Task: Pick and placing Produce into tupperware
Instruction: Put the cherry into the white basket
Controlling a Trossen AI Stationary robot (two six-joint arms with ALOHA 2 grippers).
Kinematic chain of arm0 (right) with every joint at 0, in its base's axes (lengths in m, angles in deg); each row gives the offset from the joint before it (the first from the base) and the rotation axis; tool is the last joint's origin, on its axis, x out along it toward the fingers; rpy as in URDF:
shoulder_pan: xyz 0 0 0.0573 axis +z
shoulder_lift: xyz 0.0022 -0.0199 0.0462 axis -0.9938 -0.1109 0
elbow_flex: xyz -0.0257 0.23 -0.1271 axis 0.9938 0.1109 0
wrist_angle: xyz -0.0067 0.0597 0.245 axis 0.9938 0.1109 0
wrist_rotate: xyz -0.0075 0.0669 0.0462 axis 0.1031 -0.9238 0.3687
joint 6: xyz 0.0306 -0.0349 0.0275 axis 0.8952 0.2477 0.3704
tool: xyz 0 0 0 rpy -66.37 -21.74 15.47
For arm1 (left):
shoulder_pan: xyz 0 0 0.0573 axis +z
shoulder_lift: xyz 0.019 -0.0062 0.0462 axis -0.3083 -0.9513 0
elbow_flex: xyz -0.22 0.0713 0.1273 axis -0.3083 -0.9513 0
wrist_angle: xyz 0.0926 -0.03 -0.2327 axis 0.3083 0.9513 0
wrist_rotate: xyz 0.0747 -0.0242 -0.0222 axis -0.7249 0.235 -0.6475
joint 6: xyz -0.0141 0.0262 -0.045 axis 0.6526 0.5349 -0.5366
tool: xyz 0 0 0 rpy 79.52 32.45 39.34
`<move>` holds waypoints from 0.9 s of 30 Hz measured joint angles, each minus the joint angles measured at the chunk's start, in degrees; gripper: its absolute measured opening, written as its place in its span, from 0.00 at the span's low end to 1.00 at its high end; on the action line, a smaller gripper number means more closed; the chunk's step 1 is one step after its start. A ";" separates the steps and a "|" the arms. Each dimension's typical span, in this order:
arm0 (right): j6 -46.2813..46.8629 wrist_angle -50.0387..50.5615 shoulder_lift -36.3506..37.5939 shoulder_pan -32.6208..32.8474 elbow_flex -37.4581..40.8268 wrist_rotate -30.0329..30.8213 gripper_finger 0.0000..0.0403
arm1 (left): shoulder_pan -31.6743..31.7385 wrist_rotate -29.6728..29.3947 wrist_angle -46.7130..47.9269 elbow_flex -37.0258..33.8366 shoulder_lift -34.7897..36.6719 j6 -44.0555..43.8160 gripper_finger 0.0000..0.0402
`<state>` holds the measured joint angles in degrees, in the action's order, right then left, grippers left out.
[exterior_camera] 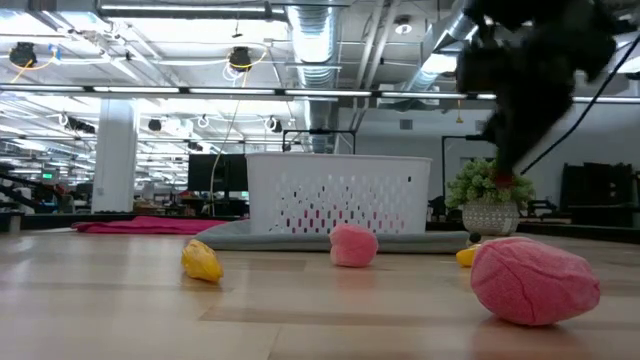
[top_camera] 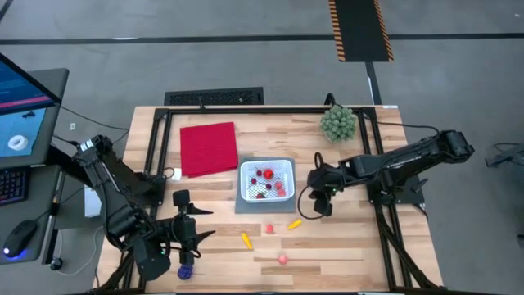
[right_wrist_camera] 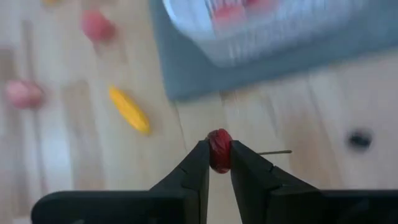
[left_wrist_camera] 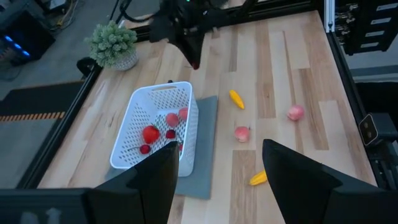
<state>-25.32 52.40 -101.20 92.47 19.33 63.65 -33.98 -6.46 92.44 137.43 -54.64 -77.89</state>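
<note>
The robot's right gripper will release the small red produce piece in the white tupperware point(top_camera: 271, 192), between the strawberry and the pink pieces.
The white tupperware point(top_camera: 266, 180) stands on a grey mat and holds several red and pink toy pieces point(left_wrist_camera: 151, 133). On the wood near it lie two pink pieces point(top_camera: 268, 229) point(top_camera: 282, 259) and two yellow ones point(top_camera: 246, 239) point(top_camera: 294, 223). A purple grape bunch point(top_camera: 187, 270) lies by the near edge. My right gripper point(top_camera: 322, 209) hovers to the right of the container, shut on a small red produce piece point(right_wrist_camera: 219, 151). My left gripper point(top_camera: 184, 215) waits open at the near left, with its fingers point(left_wrist_camera: 163, 168) wide apart and touching nothing. My right gripper pinches the small red produce piece point(right_wrist_camera: 219, 149) between its two fingertips point(right_wrist_camera: 199, 163), with the piece's top showing above them. The fingers point down at the table from above. The piece is lifted clear of the wood point(exterior_camera: 512, 181).
A red cloth point(top_camera: 208, 148) lies flat to the left of the container. A green spiky plant in a pot point(top_camera: 337, 123) stands at the far right. A black frame point(top_camera: 155, 139) borders the table. Open wood lies between the container and the near edge.
</note>
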 joint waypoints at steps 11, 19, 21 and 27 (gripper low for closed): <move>-11.33 -0.03 0.00 -2.83 -14.14 2.63 0.20 | 0.02 0.00 0.14 0.00 0.00 0.02 0.56; -15.89 3.24 -6.78 -9.31 -21.84 -0.72 0.20 | 0.02 -0.12 1.35 0.00 -0.02 0.00 0.56; -17.38 5.26 -10.75 -10.27 -24.55 -2.09 0.20 | 0.02 -0.22 1.44 -0.02 -0.04 0.01 0.56; -20.02 13.70 -22.09 -11.97 -33.84 -3.51 0.20 | 0.02 -0.22 1.46 -0.02 -0.04 0.00 0.56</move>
<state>-45.33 66.10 -123.29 80.51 -14.51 60.15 -33.96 -6.68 93.89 137.40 -54.68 -77.89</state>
